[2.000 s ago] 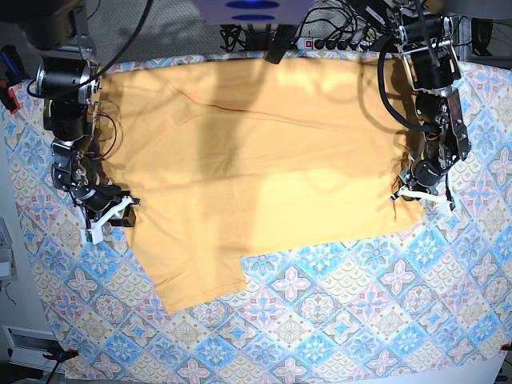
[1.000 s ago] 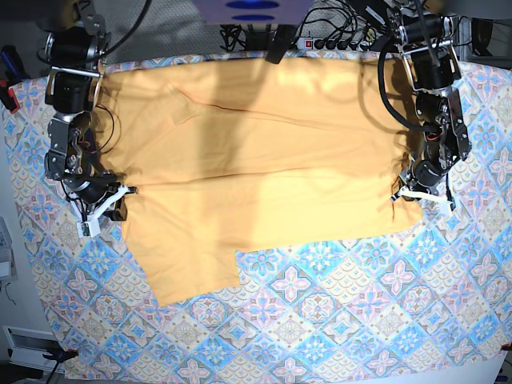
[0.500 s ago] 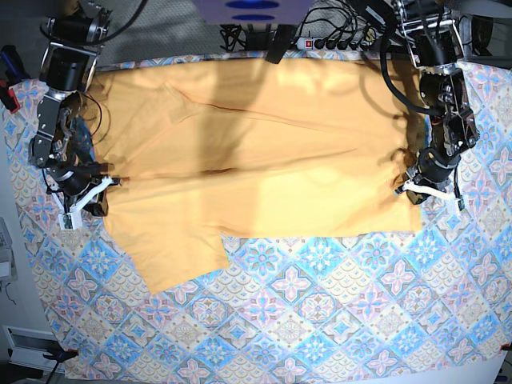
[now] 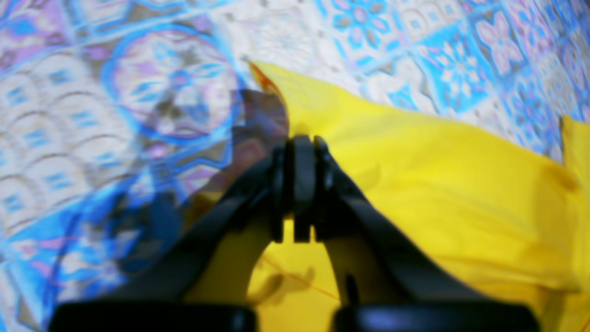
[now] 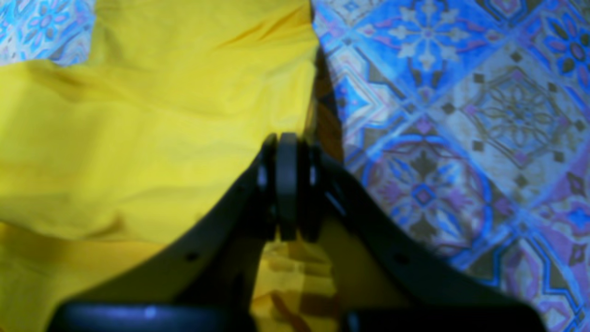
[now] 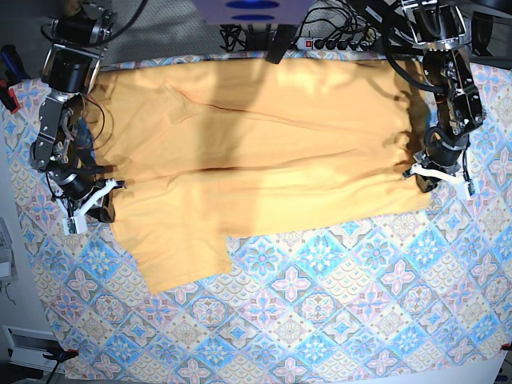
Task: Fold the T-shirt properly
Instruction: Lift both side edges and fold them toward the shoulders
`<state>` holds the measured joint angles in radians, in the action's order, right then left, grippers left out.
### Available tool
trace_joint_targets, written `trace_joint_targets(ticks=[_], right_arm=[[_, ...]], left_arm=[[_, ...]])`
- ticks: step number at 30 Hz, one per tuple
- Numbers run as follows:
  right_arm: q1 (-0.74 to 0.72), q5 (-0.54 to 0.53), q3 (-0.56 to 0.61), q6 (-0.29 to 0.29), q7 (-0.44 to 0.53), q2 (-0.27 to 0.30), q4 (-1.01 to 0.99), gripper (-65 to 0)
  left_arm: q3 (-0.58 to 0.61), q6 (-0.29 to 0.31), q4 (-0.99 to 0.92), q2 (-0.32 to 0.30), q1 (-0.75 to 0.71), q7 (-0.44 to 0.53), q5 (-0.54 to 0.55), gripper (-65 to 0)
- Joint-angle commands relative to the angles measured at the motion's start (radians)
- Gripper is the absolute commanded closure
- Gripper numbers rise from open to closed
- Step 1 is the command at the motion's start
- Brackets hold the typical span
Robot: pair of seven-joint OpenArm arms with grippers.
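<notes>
Next, my left gripper lets go of the T-shirt's pinched edge on the fabric (image 6: 403,98) farther back toward my base.
The pale orange-yellow T-shirt (image 6: 256,152) lies spread across the far half of the patterned cloth, its near part doubled over, with one sleeve (image 6: 180,256) sticking out toward the front left. My left gripper (image 6: 432,174) is shut on the shirt's right edge; in the left wrist view its jaws (image 4: 297,152) pinch the yellow fabric (image 4: 438,175). My right gripper (image 6: 92,204) is shut on the shirt's left edge; in the right wrist view its jaws (image 5: 286,152) pinch the fabric (image 5: 152,124). No lettering or tag shows.
The blue-and-pink patterned tablecloth (image 6: 320,320) covers the table. Cables and a power strip (image 6: 320,40) lie behind the far edge. Red clamps hold the cloth at the left edge (image 6: 10,98) and front left corner (image 6: 60,354).
Both grippers have pulled the held shirt edge away from the front, toward the far side and slightly outward. The front edge and the sleeve have slid back with them.
</notes>
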<state>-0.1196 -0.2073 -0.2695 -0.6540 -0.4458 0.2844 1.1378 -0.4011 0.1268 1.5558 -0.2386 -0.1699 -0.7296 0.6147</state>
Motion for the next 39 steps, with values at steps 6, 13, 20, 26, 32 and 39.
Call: trace_joint_targets(ticks=[6,13,20,26,32,39], right_arm=[[-0.055,-0.016,-0.004,-0.003,0.028,0.019,0.018,-0.4],[-0.032,-0.016,-0.067,-0.033,0.022,0.022,0.018,-0.4],[0.022,-0.016,-0.161,-0.044,0.020,0.022,0.018,-0.4],[0.062,-0.090,-0.176,-0.044,0.020,0.029,0.020,-0.4],[0.119,-0.152,-0.170,-0.044,0.018,0.046,0.074,-0.3],[0.174,-0.151,-0.169,-0.044,0.018,0.046,0.132,-0.3]], left_arm=[[-0.012,0.004,0.019,-0.021,-0.021,0.021,0.007,0.0],[-0.052,0.004,0.071,-0.018,-0.075,0.046,0.007,0.0],[-0.069,0.006,0.077,-0.021,-0.116,0.048,0.007,0.0],[-0.086,0.057,0.139,-0.015,-0.171,0.048,0.007,0.0],[-0.088,0.067,0.165,-0.017,-0.231,0.048,0.007,0.0],[-0.083,0.069,0.166,-0.015,-0.293,0.048,0.007,0.0]])
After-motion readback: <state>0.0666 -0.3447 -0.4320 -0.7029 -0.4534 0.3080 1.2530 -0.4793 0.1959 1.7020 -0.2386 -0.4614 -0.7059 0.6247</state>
